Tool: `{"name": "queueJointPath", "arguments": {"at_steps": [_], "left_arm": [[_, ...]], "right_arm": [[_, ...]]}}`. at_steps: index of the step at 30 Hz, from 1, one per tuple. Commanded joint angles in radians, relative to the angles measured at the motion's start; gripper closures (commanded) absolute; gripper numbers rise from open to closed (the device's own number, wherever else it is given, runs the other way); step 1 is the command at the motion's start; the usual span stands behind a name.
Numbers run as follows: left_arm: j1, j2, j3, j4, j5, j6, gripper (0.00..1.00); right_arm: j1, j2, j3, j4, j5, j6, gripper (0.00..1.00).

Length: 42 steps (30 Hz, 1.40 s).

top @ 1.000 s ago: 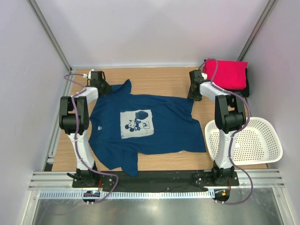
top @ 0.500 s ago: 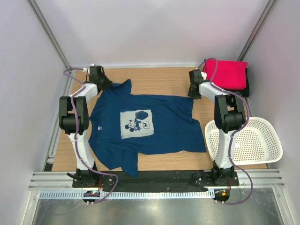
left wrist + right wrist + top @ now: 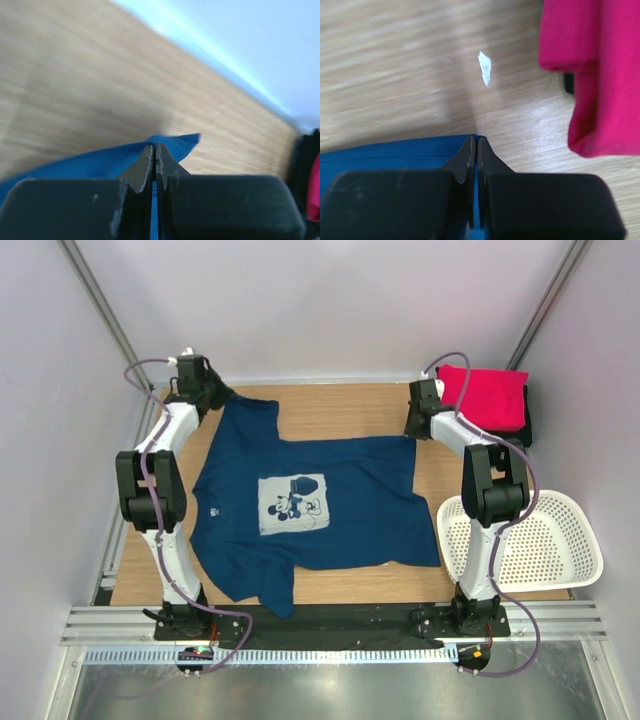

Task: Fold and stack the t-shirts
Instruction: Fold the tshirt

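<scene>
Next, my right gripper lets go of the hem on the navy blue t-shirt's basket-side edge (image 3: 417, 458), a little farther outward than the print.
The navy blue t-shirt (image 3: 340, 510) lies spread face up on the wooden table, its pale cartoon print (image 3: 292, 504) showing. My left gripper (image 3: 217, 400) is shut on its far left corner, and blue cloth (image 3: 95, 162) runs between the closed fingers (image 3: 156, 146). At the far right corner my right gripper (image 3: 411, 431) is shut on the hem, with blue cloth (image 3: 395, 152) pinched in the jaws (image 3: 476, 139). A folded pink-red t-shirt (image 3: 487, 397) (image 3: 600, 75) rests on a black one (image 3: 527, 428) at the back right.
A white perforated basket (image 3: 585, 540) stands at the right, beside the right arm's base. A small white scrap (image 3: 484, 67) lies on the wood just beyond the right gripper. Grey walls close in the table at the left, back and right.
The right gripper has shut on the shirt's far right corner. The left gripper has drawn its corner up and toward the back left, stretching the shirt's far edge.
</scene>
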Motion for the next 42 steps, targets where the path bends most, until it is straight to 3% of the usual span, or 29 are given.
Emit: {"name": "queueJointPath", "arguments": {"at_steps": [1,9,16,21,30,42], "left_arm": [[0.046,-0.09,0.106,-0.005,0.054,0.025,1.0],[0.074,-0.073,0.26,-0.085,0.152,0.148,1.0],[0.112,0.044,0.399,-0.118,0.306,0.12,1.0],[0.112,0.073,0.395,-0.109,0.373,0.119,1.0],[0.111,-0.082,0.232,-0.108,0.39,0.24,1.0],[0.112,-0.378,-0.157,-0.031,0.441,0.451,1.0]], "right_arm": [[-0.01,-0.079,0.096,0.103,-0.005,-0.073,0.99],[-0.019,-0.016,0.158,0.207,-0.06,-0.133,0.99],[-0.036,0.054,0.211,0.245,-0.077,-0.183,0.99],[-0.042,0.097,0.263,0.255,-0.097,-0.203,0.99],[-0.043,0.1,0.326,0.212,-0.106,-0.2,0.99],[-0.043,-0.088,0.112,0.232,-0.097,-0.223,0.99]]}}
